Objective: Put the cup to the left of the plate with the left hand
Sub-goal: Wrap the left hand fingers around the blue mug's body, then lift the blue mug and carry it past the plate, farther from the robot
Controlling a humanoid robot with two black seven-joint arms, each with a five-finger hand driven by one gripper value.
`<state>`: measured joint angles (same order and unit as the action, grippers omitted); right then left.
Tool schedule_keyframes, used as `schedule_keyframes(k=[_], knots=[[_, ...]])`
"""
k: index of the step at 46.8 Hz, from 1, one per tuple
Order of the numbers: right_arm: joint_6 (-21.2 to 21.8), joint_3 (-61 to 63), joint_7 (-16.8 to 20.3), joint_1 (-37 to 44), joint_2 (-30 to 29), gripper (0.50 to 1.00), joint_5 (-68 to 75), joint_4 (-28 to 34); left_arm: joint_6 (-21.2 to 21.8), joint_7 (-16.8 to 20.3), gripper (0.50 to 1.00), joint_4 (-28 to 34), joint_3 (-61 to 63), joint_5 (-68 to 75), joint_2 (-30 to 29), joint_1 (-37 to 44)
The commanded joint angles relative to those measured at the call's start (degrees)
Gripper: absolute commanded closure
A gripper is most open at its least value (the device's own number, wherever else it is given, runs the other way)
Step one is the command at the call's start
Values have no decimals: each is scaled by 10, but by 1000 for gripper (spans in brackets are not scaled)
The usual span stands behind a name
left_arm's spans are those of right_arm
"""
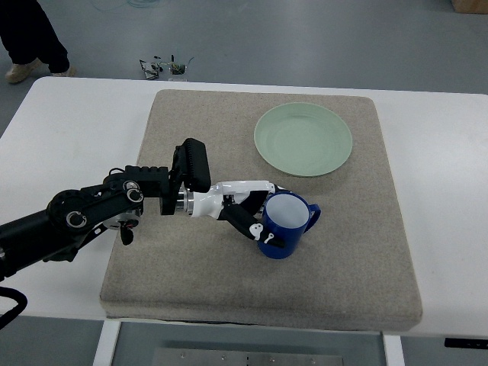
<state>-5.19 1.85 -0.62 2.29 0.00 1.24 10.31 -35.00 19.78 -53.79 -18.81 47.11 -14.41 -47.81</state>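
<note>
The blue cup, now upright below the pale green plate, will leave my left gripper on the beige mat's far corner [193, 140] nearest the tangle of wires.
A blue cup [286, 226] with a white inside is held slightly tilted above the beige mat [343, 252], its handle pointing right. It sits below and slightly left of the pale green plate [303, 139]. My left hand [255, 215] reaches in from the left and its black and white fingers [258, 228] wrap the cup's left side. The right arm does not show.
The mat lies on a white table [69, 130]. A person's legs and shoes [30, 46] stand on the floor at the top left. A small tangle of wires [164, 67] lies past the table's far edge.
</note>
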Motion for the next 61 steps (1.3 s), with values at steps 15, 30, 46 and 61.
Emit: schedule_keyframes(k=[15,30,46,61], knots=[[0,0,0,0,0,566,0,0,0,0,913,1,-9,-6,3,0],[0,0,0,0,0,566,0,1,132,1,898,3,-36,-13,3,-5],[0,0,0,0,0,566,0,0,227,0,883,48,-115,-15,-3,-2],[0,0,0,1,0,566,0,0,258,1,879,120,-170,-87,-4,4]])
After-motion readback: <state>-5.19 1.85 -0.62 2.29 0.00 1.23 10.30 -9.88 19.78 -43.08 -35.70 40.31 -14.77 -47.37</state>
